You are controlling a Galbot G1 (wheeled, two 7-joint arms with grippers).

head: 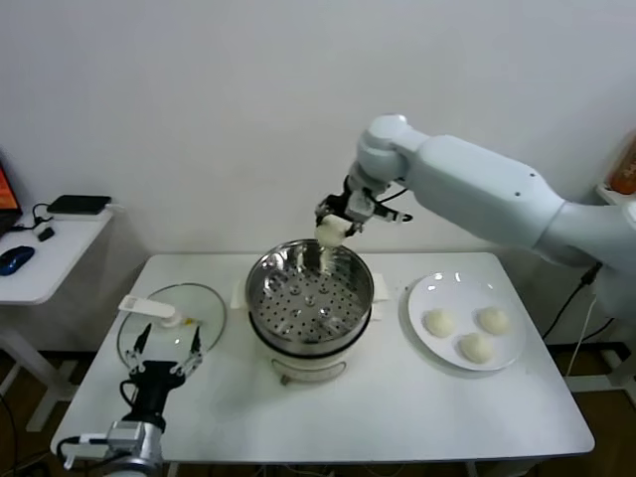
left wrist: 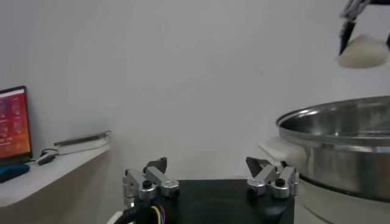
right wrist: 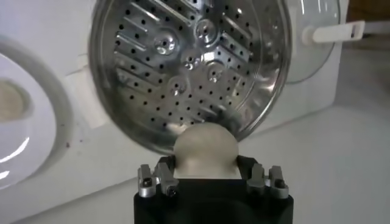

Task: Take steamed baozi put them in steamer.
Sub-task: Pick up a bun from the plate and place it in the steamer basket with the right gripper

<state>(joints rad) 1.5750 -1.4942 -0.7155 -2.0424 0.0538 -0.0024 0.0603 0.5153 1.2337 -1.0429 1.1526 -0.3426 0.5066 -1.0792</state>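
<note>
I will use my right gripper to set the baozi down on the back part of the steamer's perforated tray (head: 317, 276) (right wrist: 193, 102).
My right gripper (head: 333, 221) is shut on a creamy-white baozi (head: 330, 232) and holds it in the air above the back rim of the steamer (head: 310, 294). The right wrist view shows the baozi (right wrist: 205, 150) between the jaws with the steamer's perforated tray (right wrist: 189, 67) empty below. Three more baozi (head: 438, 322) (head: 492, 319) (head: 476, 347) lie on the white plate (head: 422, 294) to the right of the steamer. My left gripper (head: 165, 346) is open and empty, parked low at the table's front left; its view (left wrist: 210, 176) shows the steamer wall (left wrist: 341, 152) beside it.
A flat glass lid (head: 171, 323) with a white handle lies left of the steamer, just behind my left gripper. A side desk (head: 40, 260) with a mouse and a black box stands further left. The wall is close behind the table.
</note>
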